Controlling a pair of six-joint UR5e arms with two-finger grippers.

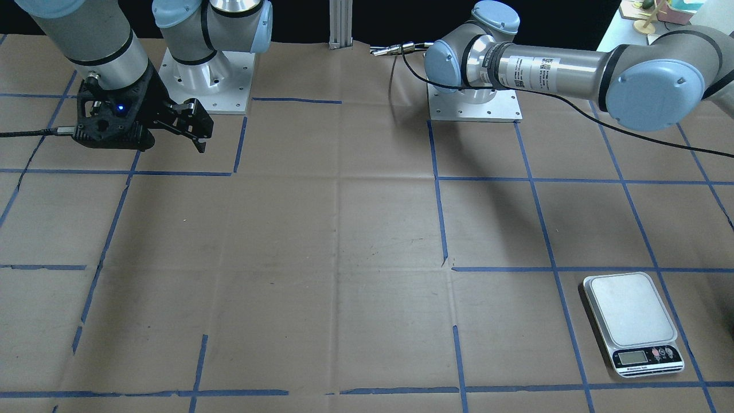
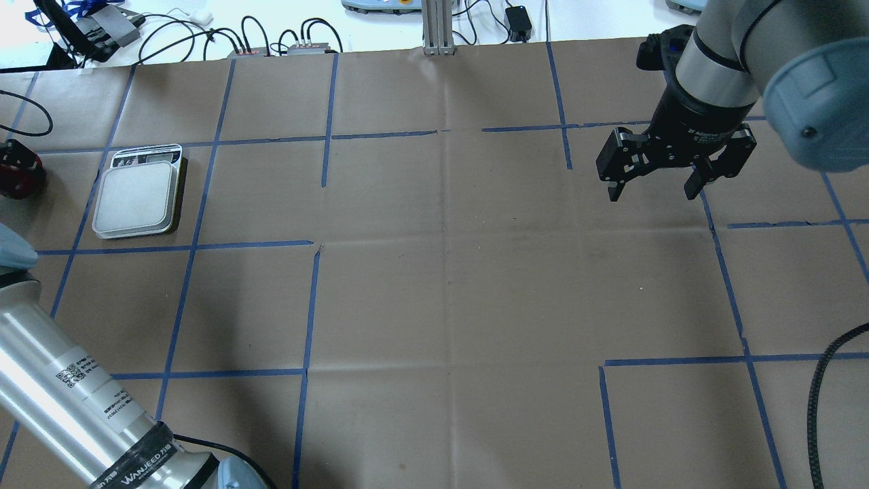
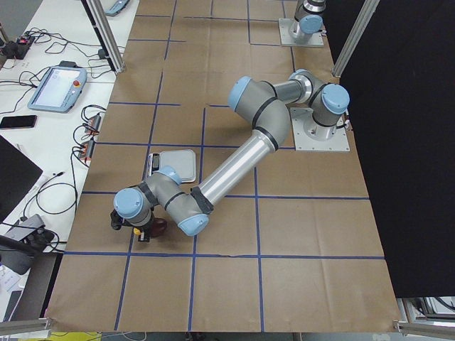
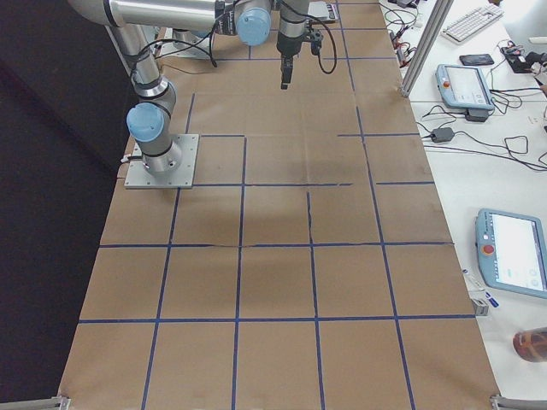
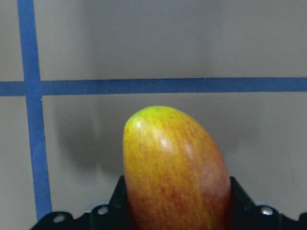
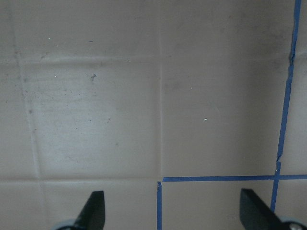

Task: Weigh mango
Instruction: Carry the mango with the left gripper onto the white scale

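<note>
My left gripper is going to set the mango down and let go of it on the bare silver platform of the scale [image 1: 652, 311], just behind the scale's display. The mango is now low over the paper.
The mango [image 5: 175, 167], red shading to yellow-green at its tip, sits between the fingers of my left gripper [image 3: 146, 231], which is shut on it. The mango also shows dark red at the overhead view's left edge [image 2: 13, 182] and in the exterior left view [image 3: 161, 227], low over the paper; I cannot tell whether it touches the paper. The scale [image 2: 139, 198], with a bare silver platform, lies a short way from the mango; it also shows in the front view [image 1: 631, 321]. My right gripper [image 2: 655, 190] is open and empty, hovering far from both; its fingertips [image 6: 93, 211] frame bare paper.
Brown paper with a blue tape grid [image 2: 434, 272] covers the table. The arm bases [image 1: 476, 103] stand on the robot's side. An aluminium post [image 2: 434, 27], cables and teach pendants [image 4: 466, 81] lie beyond the table's edges.
</note>
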